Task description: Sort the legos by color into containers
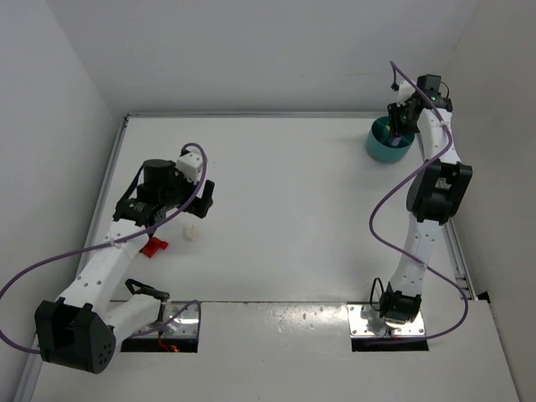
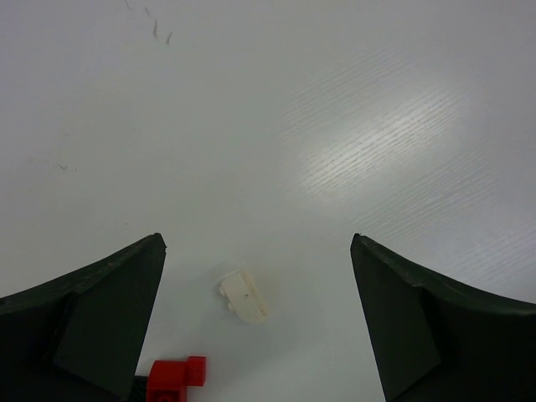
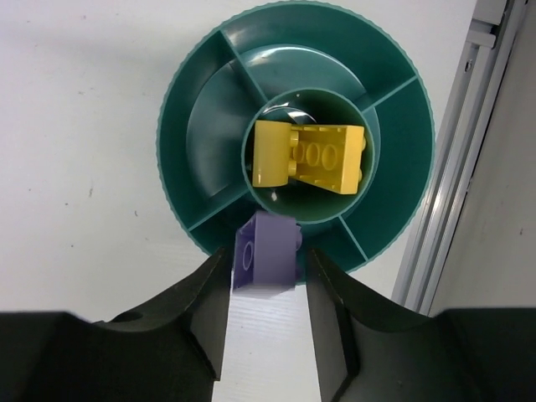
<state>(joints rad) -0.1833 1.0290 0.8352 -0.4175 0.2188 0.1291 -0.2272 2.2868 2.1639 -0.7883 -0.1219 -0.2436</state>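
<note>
My left gripper needs to close on the sides of the larger red brick [image 1: 152,247] [image 2: 170,378], the one that sits in between the black brick and the small red brick.
The teal dish [image 1: 387,144] stands at the far right. In the right wrist view its rim [image 3: 172,142] rings wedge compartments and a round centre cup that holds two yellow bricks [image 3: 310,157]. My right gripper [image 3: 268,260] is over the dish's near edge, letting go of a pale purple brick [image 3: 266,249]; it also shows in the top view [image 1: 402,117]. My left gripper [image 2: 258,243] is open above a cream-white brick [image 2: 244,296], with a red brick [image 2: 174,381] beside its left finger. The top view shows the left gripper [image 1: 201,197], the cream brick [image 1: 192,234] and the red brick [image 1: 153,246].
An aluminium rail [image 3: 444,209] runs along the table's right edge, close beside the dish. White walls enclose the table on the left, back and right. The two arm bases sit on metal plates at the near edge.
</note>
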